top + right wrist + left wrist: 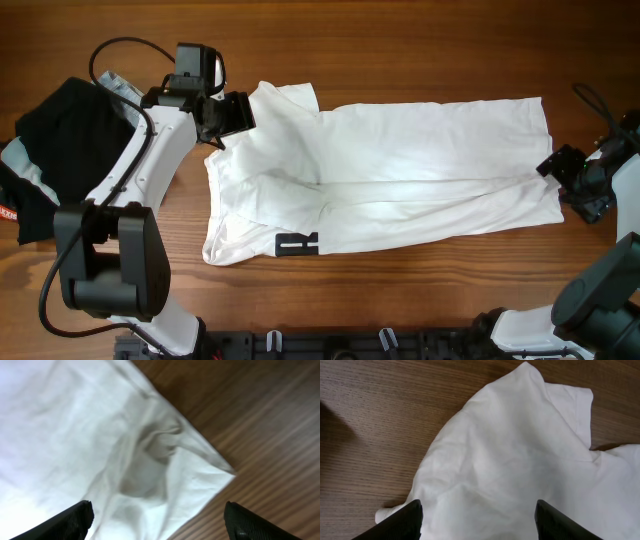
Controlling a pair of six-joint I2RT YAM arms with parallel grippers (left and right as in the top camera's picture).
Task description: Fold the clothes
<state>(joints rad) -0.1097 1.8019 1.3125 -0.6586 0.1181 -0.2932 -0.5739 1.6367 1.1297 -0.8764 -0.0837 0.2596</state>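
The robot's left gripper needs to close on the back corner (pixel 263 93) (pixel 522 377) of the white T-shirt's sleeve area, next to the small flap that sticks out there.
The clothes are a white T-shirt (pixel 400 165) spread lengthways across the wooden table, with a black letter-like print (pixel 297 244) showing on a folded-over part at its front left. My left gripper (pixel 236 114) hovers open over the shirt's back-left sleeve area; in the left wrist view its fingers (pixel 406 522) straddle white fabric (pixel 510 460) without pinching it. My right gripper (pixel 563 176) stands open at the shirt's right edge. In the right wrist view the shirt's wrinkled corner (pixel 150 455) lies between and ahead of the wide-apart fingers (pixel 70 522), nothing clamped.
A black garment (pixel 55 150) with a light-blue piece (pixel 118 86) lies at the far left beside the left arm's base. A black rack (pixel 350 345) runs along the front edge. Bare wood (pixel 420 50) shows behind and in front of the shirt.
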